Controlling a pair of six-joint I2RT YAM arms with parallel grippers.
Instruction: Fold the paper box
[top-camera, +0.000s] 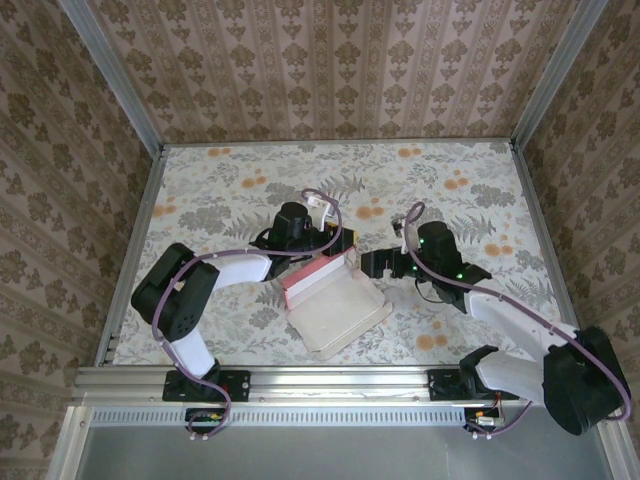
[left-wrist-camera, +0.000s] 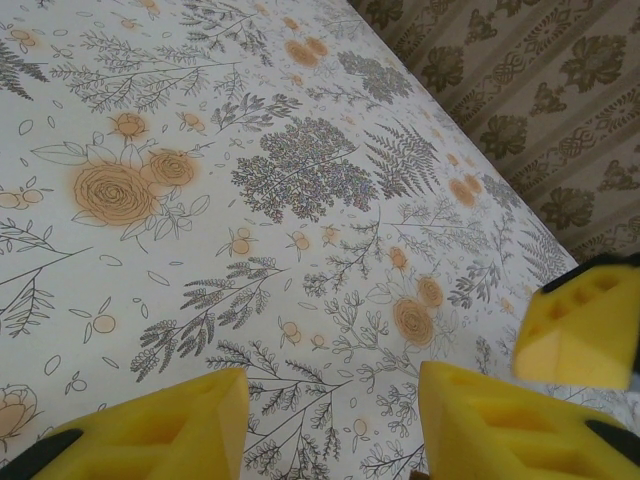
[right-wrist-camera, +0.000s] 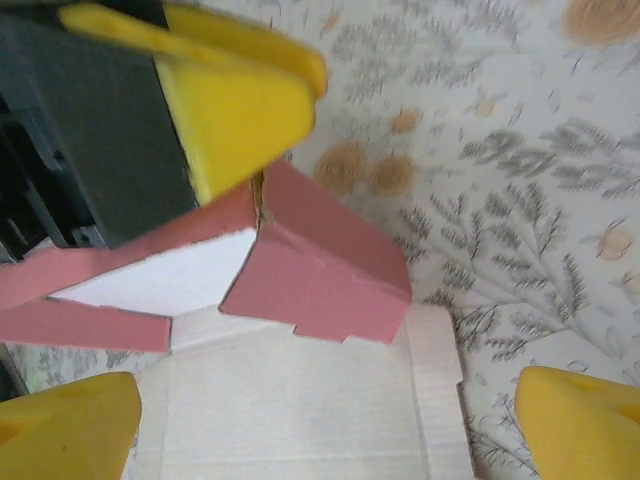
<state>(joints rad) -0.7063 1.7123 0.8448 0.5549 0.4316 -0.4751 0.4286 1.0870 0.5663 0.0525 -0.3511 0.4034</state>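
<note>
The pink flap at the box's far corner sticks out over the pale panel, so my right gripper will move in and pinch the flap against the box's end (right-wrist-camera: 335, 222).
The paper box (top-camera: 335, 305) lies near the table's front middle, pale inner side up, with a pink wall (top-camera: 312, 277) folded upright along its far-left edge. In the right wrist view the pink flaps (right-wrist-camera: 320, 260) stand above the pale panel (right-wrist-camera: 290, 400). My left gripper (top-camera: 338, 243) is at the box's far corner, its fingers apart with only tablecloth between them (left-wrist-camera: 335, 430); one yellow fingertip (right-wrist-camera: 240, 110) touches the top corner of the pink wall. Just right of the box, my right gripper (top-camera: 372, 263) is wide open, its fingers spread over the pale panel (right-wrist-camera: 320, 440) and holding nothing.
A floral tablecloth (top-camera: 230, 190) covers the table. Patterned walls (top-camera: 330, 60) and metal corner posts close it in at the back and sides. A metal rail (top-camera: 330, 378) runs along the front edge by the arm bases. One finger of the right gripper (left-wrist-camera: 585, 325) shows beside the left gripper.
</note>
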